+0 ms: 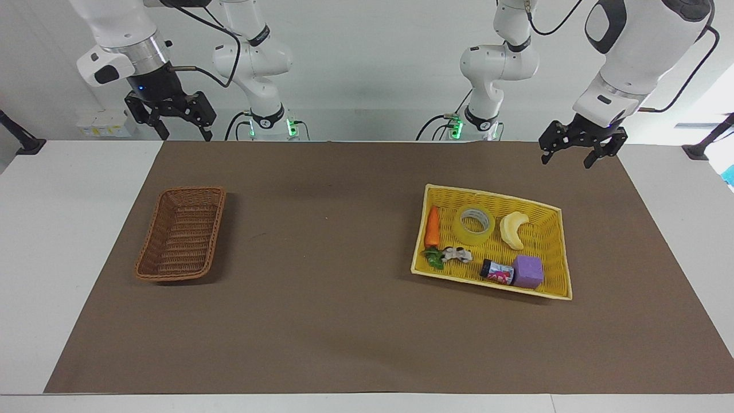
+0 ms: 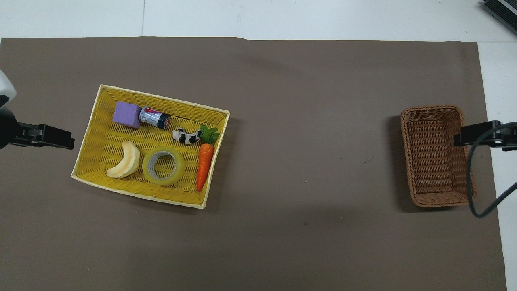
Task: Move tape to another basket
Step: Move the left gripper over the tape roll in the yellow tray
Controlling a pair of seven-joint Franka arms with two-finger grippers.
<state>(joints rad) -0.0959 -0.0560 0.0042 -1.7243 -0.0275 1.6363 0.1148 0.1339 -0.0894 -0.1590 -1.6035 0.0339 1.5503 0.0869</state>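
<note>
I should next move my left gripper to the tape in the yellow basket and grip the tape's side (image 2: 148, 160) nearest the banana.
The tape (image 1: 473, 225) is a translucent yellow roll lying flat in the yellow basket (image 1: 493, 195), between a carrot and a banana. It also shows in the overhead view (image 2: 163, 165). The dark brown wicker basket (image 1: 182, 232) stands empty toward the right arm's end of the table and also shows in the overhead view (image 2: 434, 155). My left gripper (image 1: 566, 162) is open and raised over the mat beside the yellow basket, apart from the tape. My right gripper (image 1: 184, 136) is open and empty, raised by the brown basket's outer edge (image 2: 458, 139).
The yellow basket (image 2: 161, 98) also holds a carrot (image 2: 205, 161), a banana (image 2: 125, 160), a purple block (image 2: 126, 114), a small can (image 2: 154, 117) and a cow figure (image 2: 185, 136). A brown mat (image 1: 321, 275) covers the table.
</note>
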